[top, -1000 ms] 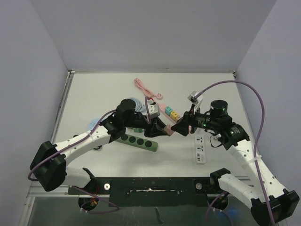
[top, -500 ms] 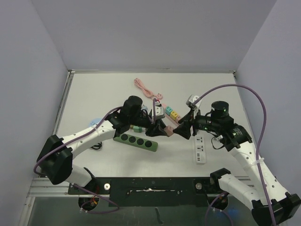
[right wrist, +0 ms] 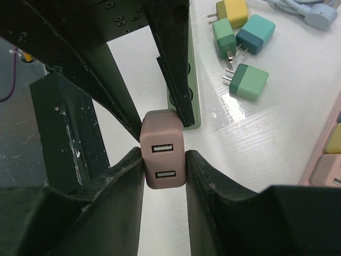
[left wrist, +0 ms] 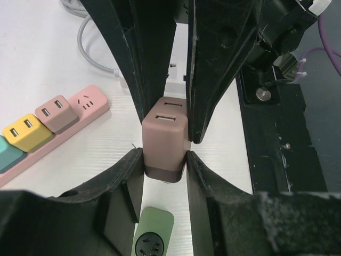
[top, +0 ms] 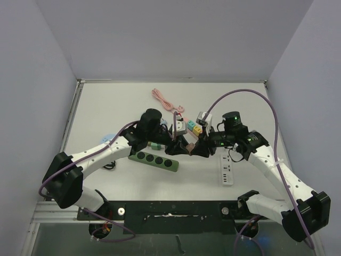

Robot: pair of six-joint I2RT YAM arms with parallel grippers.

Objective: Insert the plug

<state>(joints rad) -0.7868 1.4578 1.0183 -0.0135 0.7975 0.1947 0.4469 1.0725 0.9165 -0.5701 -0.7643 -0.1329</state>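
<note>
The robot's right gripper should release the mauve plug in the near end of the pink power strip (top: 207, 142), beside the power strip's pink charger.
A mauve USB charger plug (top: 188, 145) hangs well above the table between both grippers. My left gripper (top: 181, 146) is shut on its lower end, seen in the left wrist view (left wrist: 164, 157), with the plug (left wrist: 164, 133) between its pads. My right gripper (top: 196, 148) is shut on the other end, seen in the right wrist view (right wrist: 163, 154), with the plug's two USB ports (right wrist: 163, 160) facing its camera. The green power strip (top: 155, 159) lies just below and left of the plug. The pink power strip (top: 193, 128) lies just behind.
A white power strip (top: 227, 169) lies at the right. A pink cable (top: 165, 100) lies at the back. Loose green and yellow plugs (right wrist: 250, 80) lie beside the green strip (right wrist: 193, 90). The pink strip (left wrist: 80, 109) carries several small chargers. The table's front rail (top: 170, 210) is close.
My right gripper has moved left and met the left gripper. Both now grip the plug at opposite ends. The left arm has barely moved over the last half second.
</note>
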